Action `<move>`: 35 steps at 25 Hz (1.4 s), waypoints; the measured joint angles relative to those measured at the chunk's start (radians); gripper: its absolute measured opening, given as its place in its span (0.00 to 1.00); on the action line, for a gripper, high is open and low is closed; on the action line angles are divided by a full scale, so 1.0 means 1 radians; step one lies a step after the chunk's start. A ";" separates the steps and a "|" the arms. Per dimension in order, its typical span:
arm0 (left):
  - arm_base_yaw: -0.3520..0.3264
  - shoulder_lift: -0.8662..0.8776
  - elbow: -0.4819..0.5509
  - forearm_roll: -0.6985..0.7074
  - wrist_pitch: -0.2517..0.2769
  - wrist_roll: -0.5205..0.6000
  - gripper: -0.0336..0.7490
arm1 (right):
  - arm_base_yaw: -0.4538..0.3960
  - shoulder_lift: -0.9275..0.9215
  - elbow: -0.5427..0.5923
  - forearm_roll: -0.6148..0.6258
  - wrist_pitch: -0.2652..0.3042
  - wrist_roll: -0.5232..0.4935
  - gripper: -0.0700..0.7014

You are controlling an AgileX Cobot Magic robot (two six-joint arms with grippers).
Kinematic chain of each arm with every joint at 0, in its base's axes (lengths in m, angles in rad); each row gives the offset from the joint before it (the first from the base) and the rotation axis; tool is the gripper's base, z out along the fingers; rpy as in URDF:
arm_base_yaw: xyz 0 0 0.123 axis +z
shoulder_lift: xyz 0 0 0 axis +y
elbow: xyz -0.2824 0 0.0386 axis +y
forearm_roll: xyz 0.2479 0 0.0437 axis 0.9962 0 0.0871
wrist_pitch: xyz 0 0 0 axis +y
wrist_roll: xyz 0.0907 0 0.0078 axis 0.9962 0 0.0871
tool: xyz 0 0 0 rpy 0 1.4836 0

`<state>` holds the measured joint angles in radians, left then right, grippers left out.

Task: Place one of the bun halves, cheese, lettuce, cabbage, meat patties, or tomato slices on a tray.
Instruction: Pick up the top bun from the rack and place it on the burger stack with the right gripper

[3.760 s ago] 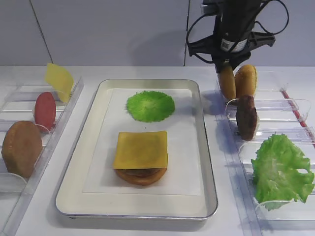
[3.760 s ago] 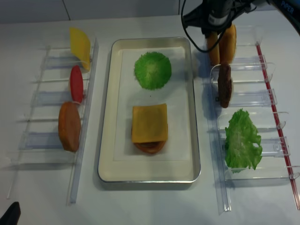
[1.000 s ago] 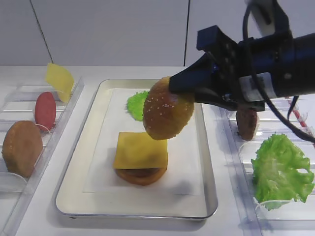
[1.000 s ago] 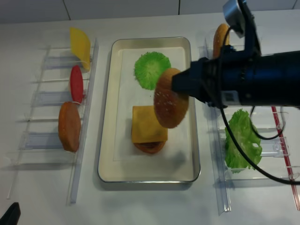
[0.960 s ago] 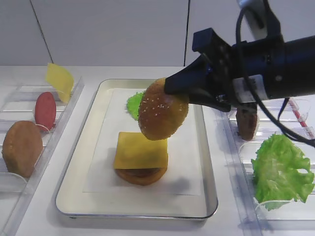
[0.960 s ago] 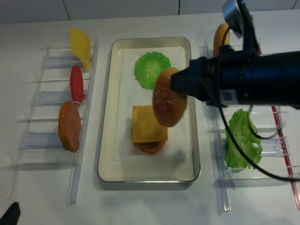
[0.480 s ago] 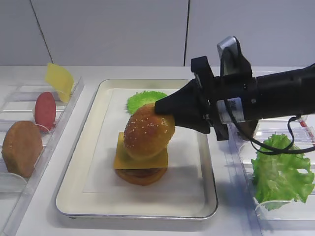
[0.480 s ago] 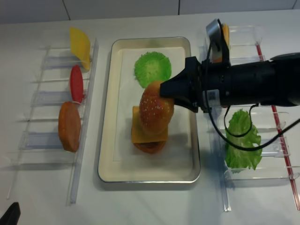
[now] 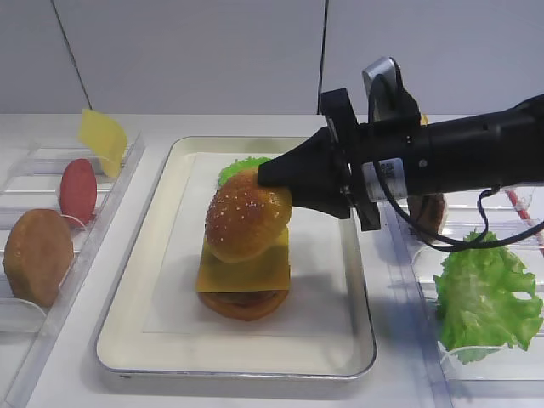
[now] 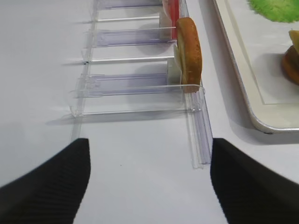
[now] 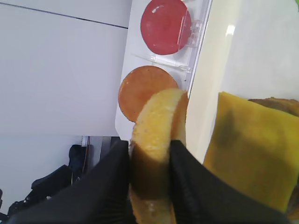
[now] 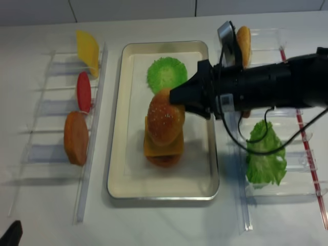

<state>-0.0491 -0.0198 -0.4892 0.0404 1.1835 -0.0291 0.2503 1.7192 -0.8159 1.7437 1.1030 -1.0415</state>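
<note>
The robot's right gripper will release the sesame-seeded bun half on the yellow cheese [image 12: 165, 130] [image 11: 256, 150] that is on top of the patty and bottom bun.
My right gripper [image 9: 270, 189] is shut on a sesame-seeded bun half [image 9: 246, 223], which it holds by the rim. The bun half [image 12: 165, 122] is tilted just over the yellow cheese [image 9: 242, 272] that tops a patty and a bottom bun on the silver tray [image 9: 238, 371]. I cannot tell whether bun and cheese touch. The right wrist view shows the bun half [image 11: 156, 140] edge-on between the black fingers [image 11: 112, 182], with the cheese [image 11: 247, 149] beside it. My left gripper [image 10: 149, 182] is open over bare table.
A green cabbage disc [image 12: 166, 74] lies at the tray's far end. The left rack holds a cheese slice [image 9: 102, 140], a tomato slice [image 9: 77, 189] and a flat brown disc [image 9: 36, 255]. The right rack holds another bun half [image 12: 243, 43] and lettuce [image 9: 484, 293].
The right gripper has carried the bun half from the back right rack over the tray. In the last second it has come down and leftward over the cheese-topped stack.
</note>
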 joint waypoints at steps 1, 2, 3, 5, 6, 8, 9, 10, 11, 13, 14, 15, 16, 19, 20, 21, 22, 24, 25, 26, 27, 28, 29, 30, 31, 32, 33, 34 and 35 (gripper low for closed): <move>0.000 0.000 0.000 0.000 0.000 0.000 0.67 | 0.002 0.004 -0.002 0.000 0.002 0.000 0.39; 0.000 0.000 0.000 0.000 0.000 0.000 0.67 | 0.010 0.012 -0.002 0.002 0.002 0.000 0.39; 0.000 0.000 0.000 0.000 0.000 0.000 0.67 | 0.020 0.021 -0.004 0.002 0.002 0.000 0.39; 0.000 0.000 0.000 0.000 0.000 0.000 0.67 | 0.038 0.035 -0.004 0.002 -0.008 -0.007 0.39; 0.000 0.000 0.000 0.000 0.000 0.000 0.67 | 0.042 0.039 -0.004 0.002 -0.015 -0.011 0.39; 0.000 0.000 0.000 0.000 0.000 0.000 0.67 | 0.043 0.041 -0.004 0.002 -0.029 -0.015 0.39; 0.000 0.000 0.000 0.000 0.000 0.000 0.67 | 0.043 0.042 -0.004 0.002 -0.031 -0.015 0.38; 0.000 0.000 0.000 0.000 0.000 0.000 0.67 | 0.043 0.044 -0.004 0.002 -0.034 -0.017 0.38; 0.000 0.000 0.000 0.000 0.000 0.000 0.67 | 0.043 0.048 -0.004 0.002 -0.039 -0.017 0.38; 0.000 0.000 0.000 0.000 0.000 0.000 0.67 | 0.045 0.052 -0.004 0.002 -0.049 -0.018 0.38; 0.000 0.000 0.000 0.000 0.000 0.000 0.67 | 0.045 0.052 -0.004 0.002 -0.049 -0.018 0.38; 0.000 0.000 0.000 0.000 0.000 0.000 0.67 | 0.045 0.052 -0.004 0.002 -0.049 -0.019 0.38; 0.000 0.000 0.000 0.000 0.000 0.000 0.67 | 0.045 0.052 -0.004 0.002 -0.049 -0.019 0.38; 0.000 0.000 0.000 0.000 0.000 0.000 0.67 | 0.045 0.052 -0.004 0.002 -0.049 -0.021 0.38; 0.000 0.000 0.000 0.000 0.000 0.000 0.67 | 0.045 0.052 -0.004 0.002 -0.049 -0.021 0.38; 0.000 0.000 0.000 0.000 0.000 0.000 0.67 | 0.045 0.052 -0.004 0.002 -0.049 -0.021 0.38; 0.000 0.000 0.000 0.000 0.000 0.000 0.67 | 0.045 0.052 -0.004 0.002 -0.049 -0.013 0.38; 0.000 0.000 0.000 0.000 0.000 0.000 0.67 | 0.045 0.052 -0.004 0.002 -0.049 0.000 0.38; 0.000 0.000 0.000 0.000 0.000 0.000 0.67 | 0.045 0.052 -0.004 0.002 -0.049 0.008 0.38; 0.000 0.000 0.000 0.000 0.000 0.000 0.67 | 0.045 0.052 -0.004 0.002 -0.049 0.013 0.38; 0.000 0.000 0.000 0.000 0.000 0.000 0.67 | 0.045 0.052 -0.004 0.002 -0.049 0.017 0.38; 0.000 0.000 0.000 0.000 0.000 0.000 0.67 | 0.045 0.052 -0.004 0.002 -0.049 0.020 0.38; 0.000 0.000 0.000 0.000 0.000 0.000 0.67 | 0.045 0.052 -0.004 0.002 -0.049 0.025 0.38; 0.000 0.000 0.000 0.000 0.000 0.000 0.67 | 0.045 0.052 -0.004 0.002 -0.049 0.029 0.37; 0.000 0.000 0.000 0.000 0.000 0.000 0.67 | 0.045 0.052 -0.004 0.002 -0.049 0.036 0.37; 0.000 0.000 0.000 0.000 0.000 0.000 0.67 | 0.045 0.052 -0.009 0.002 -0.049 0.038 0.37; 0.000 0.000 0.000 0.000 0.000 0.000 0.67 | 0.045 0.052 -0.016 0.002 -0.047 0.041 0.37; 0.000 0.000 0.000 0.000 0.000 0.000 0.67 | 0.045 0.052 -0.023 0.002 -0.047 0.042 0.37; 0.000 0.000 0.000 0.000 0.000 0.000 0.67 | 0.045 0.052 -0.030 0.002 -0.045 0.050 0.37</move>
<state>-0.0491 -0.0198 -0.4892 0.0404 1.1835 -0.0291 0.2949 1.7715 -0.8457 1.7456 1.0580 -0.9916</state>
